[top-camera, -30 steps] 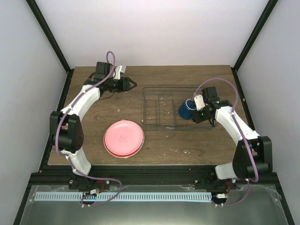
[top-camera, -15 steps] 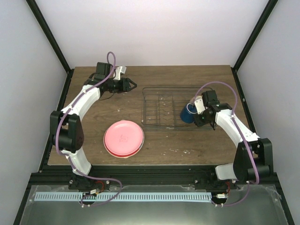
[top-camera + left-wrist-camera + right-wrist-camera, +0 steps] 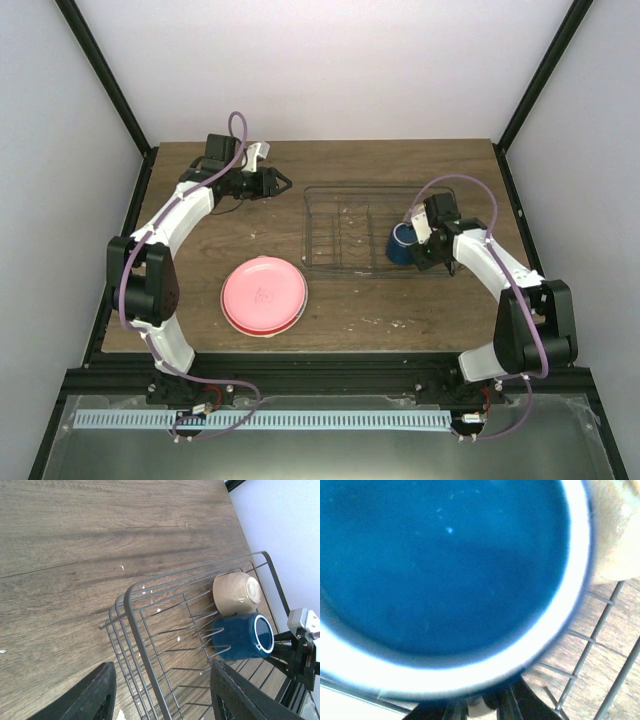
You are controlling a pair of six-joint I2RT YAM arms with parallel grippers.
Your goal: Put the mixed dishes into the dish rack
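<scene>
The left gripper needs to next go to the pink plate on top of the stack and close on its rim (image 3: pixel 224 293) farthest from the dish rack.
The dish rack (image 3: pixel 345 230) (image 3: pixel 165 630) is a dark wire basket at mid-table. At its right end an upside-down cream bowl (image 3: pixel 236 593) (image 3: pixel 616 530) and an upright dark blue mug (image 3: pixel 399 243) (image 3: pixel 244 635) are next to each other. My right gripper (image 3: pixel 420 243) (image 3: pixel 485 707) is right at the mug's mouth. The mug's blue inside fills the right wrist view, and the jaws are mostly hidden under its white rim. A pink plate (image 3: pixel 264 293) tops a small stack left of the rack. My left gripper (image 3: pixel 283 180) (image 3: pixel 165 700) hovers open off the rack's left end, holding nothing.
Black frame posts and white walls close in the table's back and sides. Small white flecks dot the wood (image 3: pixel 75 540) around the rack. My right arm (image 3: pixel 500 275) arches over the table's right side.
My right gripper has carried the mug a little toward the near side and down at the rack's right end. The left arm has not moved.
</scene>
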